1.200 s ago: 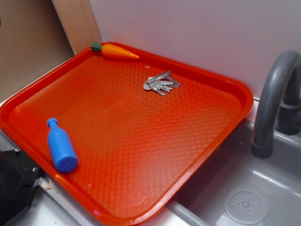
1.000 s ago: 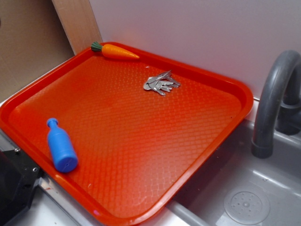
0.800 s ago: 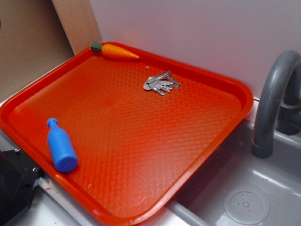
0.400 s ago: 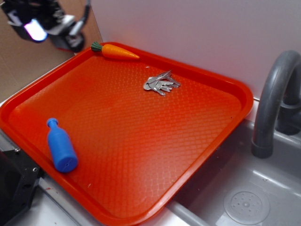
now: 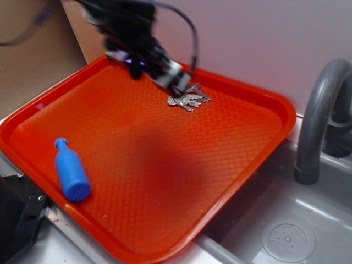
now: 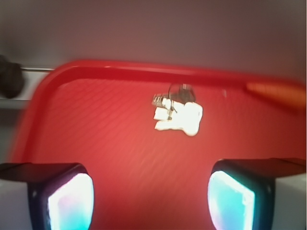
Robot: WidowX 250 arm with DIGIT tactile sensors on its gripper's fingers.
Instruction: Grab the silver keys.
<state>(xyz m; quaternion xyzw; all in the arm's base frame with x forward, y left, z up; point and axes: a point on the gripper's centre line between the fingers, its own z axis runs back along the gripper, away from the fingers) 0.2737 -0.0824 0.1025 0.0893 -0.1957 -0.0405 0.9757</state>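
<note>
The middle of the heap (image 5: pixel 187 100) (image 6: pixel 174 113) of silver keys near the red tray's far edge is the next place my gripper will go to and close on.
The silver keys (image 5: pixel 188 98) lie fanned out on the red tray (image 5: pixel 165 181) near its far edge. In the wrist view the silver keys (image 6: pixel 178 116) show as a bright blurred bunch ahead of my gripper (image 6: pixel 150 201). My gripper (image 5: pixel 175 82) is blurred in the exterior view, hanging just left of and above the keys. It is open, with wide bare tray between its two lit fingers (image 6: pixel 69 201), and holds nothing.
A blue toy bottle (image 5: pixel 71 170) lies at the tray's near left. The toy carrot (image 6: pixel 278 93) shows at the tray's far rim in the wrist view and is hidden behind the arm in the exterior view. A grey faucet (image 5: pixel 319 110) and sink (image 5: pixel 286 236) stand to the right.
My arm came into view at the top left and swept right over the tray's far side, and is still moving beside the keys. It now covers the carrot. Keys and bottle have not moved.
</note>
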